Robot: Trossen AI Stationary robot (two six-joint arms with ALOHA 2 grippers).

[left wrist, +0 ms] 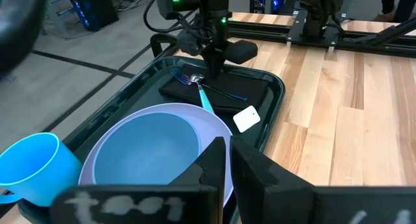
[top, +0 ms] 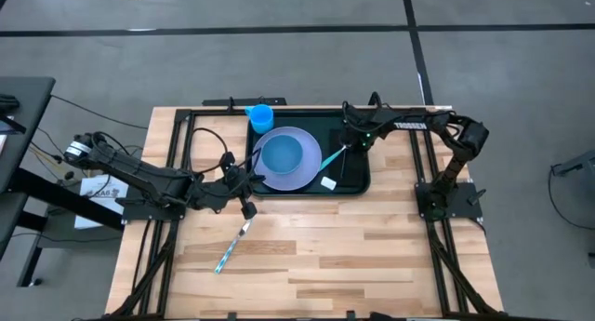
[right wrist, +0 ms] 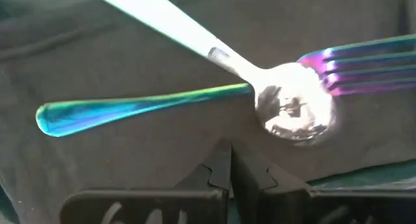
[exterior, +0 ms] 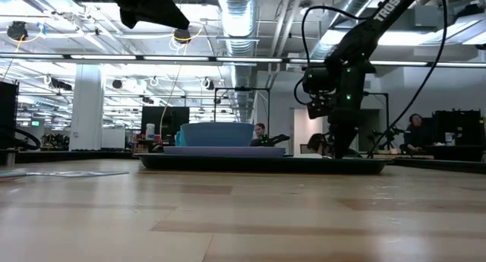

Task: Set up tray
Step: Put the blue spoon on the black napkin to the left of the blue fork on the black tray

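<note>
The spoon's bowl lies across the fork's neck. Next, my right gripper opens, turns in line with the spoon and takes the spoon (right wrist: pixel 235 63) near its neck.
The dark tray (top: pixel 358 183) lies at the table's far middle. It carries a lavender plate (top: pixel 311 172) with a blue bowl (top: pixel 281 154), and a black napkin (left wrist: pixel 250 87). On the napkin lie an iridescent fork (right wrist: pixel 143 107) and a spoon (right wrist: pixel 296 107) with a light blue handle. The spoon's bowl rests across the fork's neck. A blue cup (top: pixel 261 116) sits at the tray's far left corner. My right gripper (right wrist: pixel 230 164) is shut, pointing down beside the spoon's bowl. My left gripper (left wrist: pixel 228 160) is shut, raised over the plate's near left rim.
A knife with a teal handle (top: pixel 232 246) lies on the bare wood near the left gripper, toward the table's near side. A small white tag (left wrist: pixel 247 118) sits at the tray's near rim. Black frame rails (top: pixel 423 163) run along both sides of the table.
</note>
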